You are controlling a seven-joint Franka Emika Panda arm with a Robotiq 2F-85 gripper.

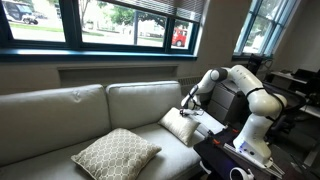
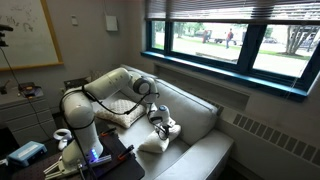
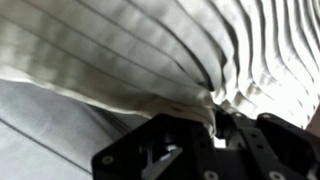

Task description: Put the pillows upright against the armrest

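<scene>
Next, my gripper will lift the white pillow off the seat and carry it toward the sofa corner [image 1: 194, 121] between the backrest and the near armrest.
A white ribbed pillow [image 1: 179, 126] lies at the sofa end nearest the robot; it also shows in an exterior view [image 2: 154, 141]. My gripper [image 1: 189, 104] is right above it, also seen in an exterior view [image 2: 160, 122]. In the wrist view my gripper [image 3: 215, 125] is shut on a pinch of the white pillow's [image 3: 120, 50] edge fabric. A second, patterned pillow [image 1: 115, 152] lies flat on the other seat cushion, apart from the gripper, and shows in an exterior view [image 2: 119, 109]. The armrest is seen in an exterior view.
The grey sofa [image 1: 60, 115] stands under a wide window [image 1: 110, 22]. The robot base and a black table with cables [image 1: 235, 155] stand at the sofa's end. A radiator [image 2: 275, 135] runs along the wall.
</scene>
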